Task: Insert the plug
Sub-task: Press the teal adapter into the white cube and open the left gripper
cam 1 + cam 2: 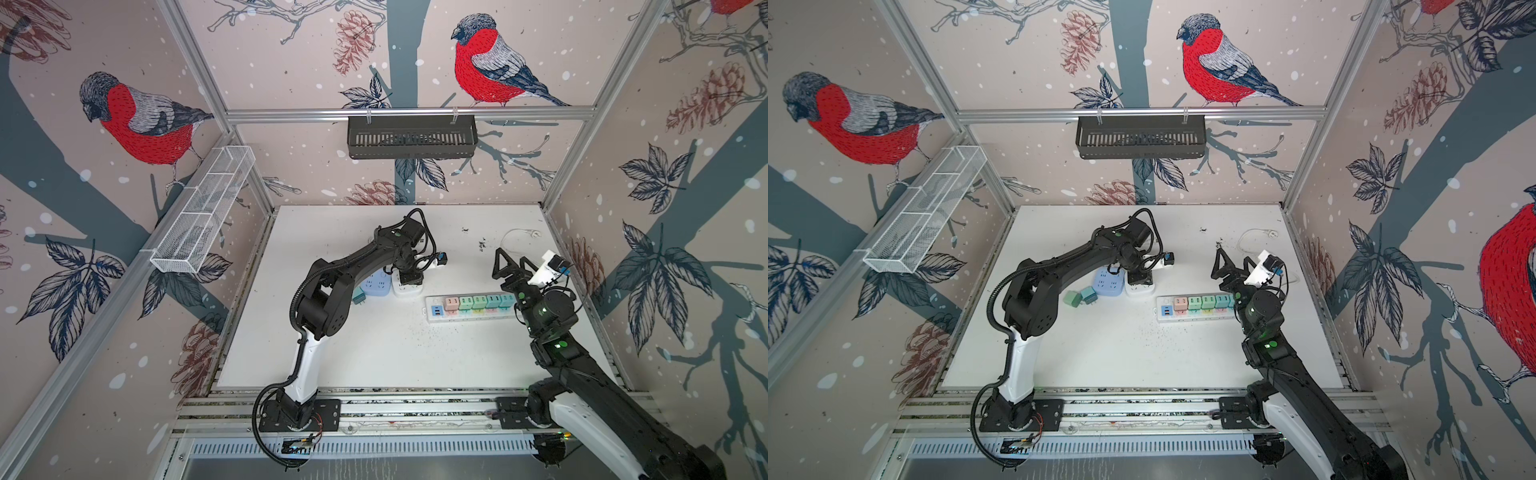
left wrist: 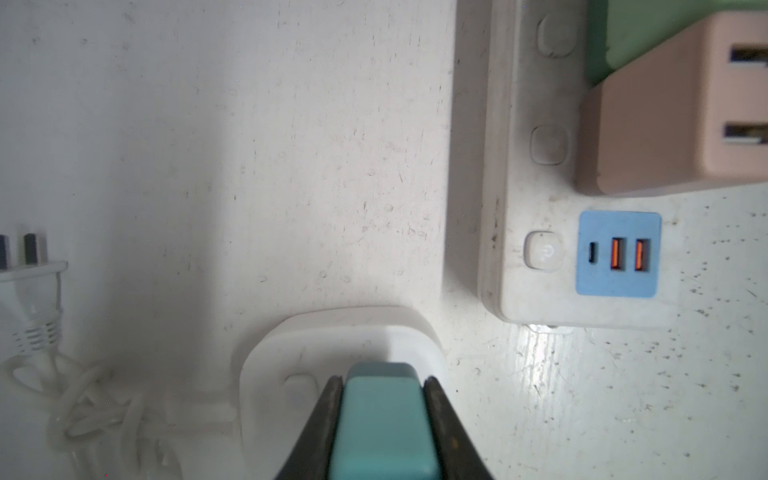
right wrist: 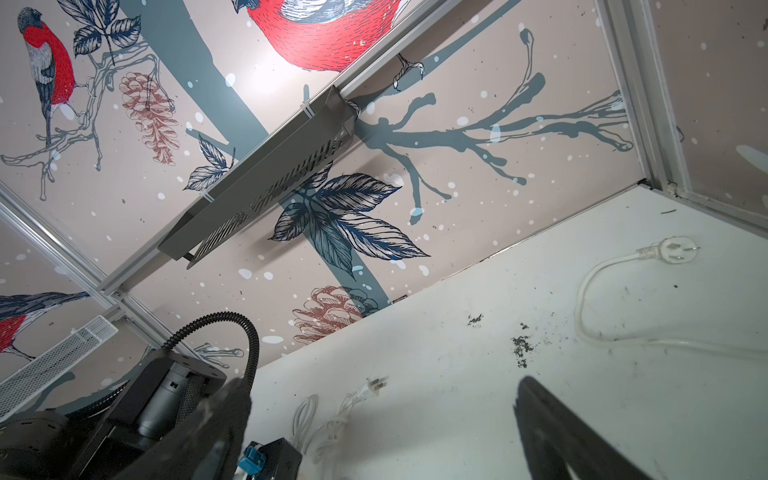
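My left gripper will release the teal plug on the white socket cube's half nearer the white power strip (image 1: 416,278) (image 2: 385,428).
My left gripper (image 2: 383,380) is shut on a teal plug (image 2: 384,428), one black finger on each side of it. The plug's far end lies over the top face of a white square socket cube (image 2: 282,353); whether its pins are in the socket is hidden. In both top views the left gripper (image 1: 409,274) (image 1: 1139,277) points down onto that cube (image 1: 405,291) (image 1: 1140,291). My right gripper (image 1: 513,259) (image 1: 1232,262) (image 3: 382,415) hangs raised above the table, open and holding nothing.
A white power strip (image 1: 469,319) (image 1: 1196,319) (image 2: 536,199) carries several pastel plugs and a blue USB panel (image 2: 618,254). A blue socket cube (image 1: 376,284) and two loose green plugs (image 1: 1079,296) lie by the left arm. White cords (image 1: 523,233) (image 2: 37,299) lie toward the back.
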### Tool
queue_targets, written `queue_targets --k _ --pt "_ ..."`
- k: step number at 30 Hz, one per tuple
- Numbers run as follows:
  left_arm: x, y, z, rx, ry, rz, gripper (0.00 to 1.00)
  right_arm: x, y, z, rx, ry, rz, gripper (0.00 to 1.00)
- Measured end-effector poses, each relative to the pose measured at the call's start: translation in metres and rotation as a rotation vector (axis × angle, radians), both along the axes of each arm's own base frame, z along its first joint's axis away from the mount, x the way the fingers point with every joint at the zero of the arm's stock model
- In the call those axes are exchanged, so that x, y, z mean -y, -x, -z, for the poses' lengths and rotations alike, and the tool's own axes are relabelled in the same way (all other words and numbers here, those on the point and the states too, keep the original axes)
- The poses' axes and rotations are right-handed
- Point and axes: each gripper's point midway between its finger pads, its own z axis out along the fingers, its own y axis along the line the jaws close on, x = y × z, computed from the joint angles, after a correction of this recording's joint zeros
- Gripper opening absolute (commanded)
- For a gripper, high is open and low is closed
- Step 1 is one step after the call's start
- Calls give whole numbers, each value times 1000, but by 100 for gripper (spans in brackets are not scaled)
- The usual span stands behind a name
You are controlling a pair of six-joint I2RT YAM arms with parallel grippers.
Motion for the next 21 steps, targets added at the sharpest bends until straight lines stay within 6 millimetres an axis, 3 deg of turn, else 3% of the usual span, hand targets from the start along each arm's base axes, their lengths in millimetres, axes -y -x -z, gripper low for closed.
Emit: queue_targets --k 21 --pt "1 -5 6 -32 3 -35 0 3 0 1 -5 -17 6 100"
